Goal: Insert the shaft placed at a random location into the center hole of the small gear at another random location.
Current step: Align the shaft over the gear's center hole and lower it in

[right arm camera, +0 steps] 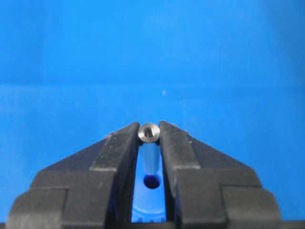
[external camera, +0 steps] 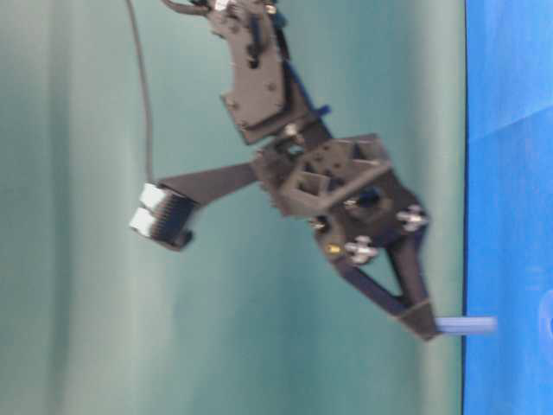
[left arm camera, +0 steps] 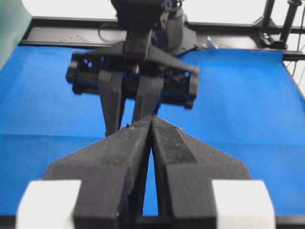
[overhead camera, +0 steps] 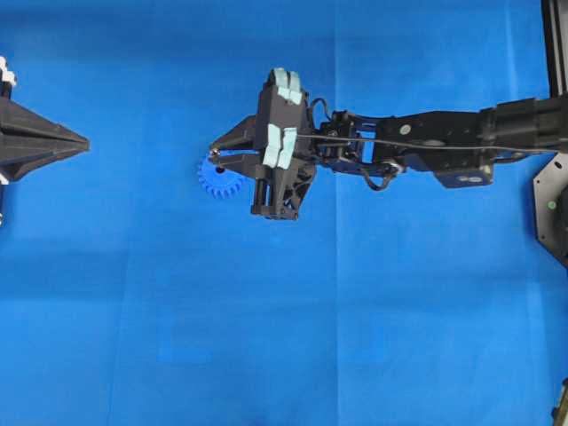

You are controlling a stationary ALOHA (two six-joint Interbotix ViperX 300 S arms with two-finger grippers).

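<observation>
I should use my right gripper to release the shaft so that it is upright in the dark center hole of the small blue gear's hub point(overhead camera: 219, 168) point(right arm camera: 152, 181).
The small blue gear point(overhead camera: 216, 183) lies flat on the blue cloth, left of centre. My right gripper point(overhead camera: 214, 153) reaches over it and is shut on the shaft point(right arm camera: 149, 133), a shiny metal pin held upright by its top end between the fingertips. In the right wrist view the pin's lower end hangs just above the dark center hole point(right arm camera: 152, 182) in the gear's hub point(right arm camera: 149, 202). The table-level view shows the shaft point(external camera: 467, 325) sticking out of the right gripper point(external camera: 421, 322) towards the cloth. My left gripper point(overhead camera: 78, 141) is shut and empty at the far left, also in its wrist view point(left arm camera: 151, 120).
The right arm point(overhead camera: 426, 142) stretches across the middle from the right. A black frame point(overhead camera: 555, 44) runs along the right edge, with a black mount point(overhead camera: 552, 209) below it. The blue cloth point(overhead camera: 284, 337) covers the table.
</observation>
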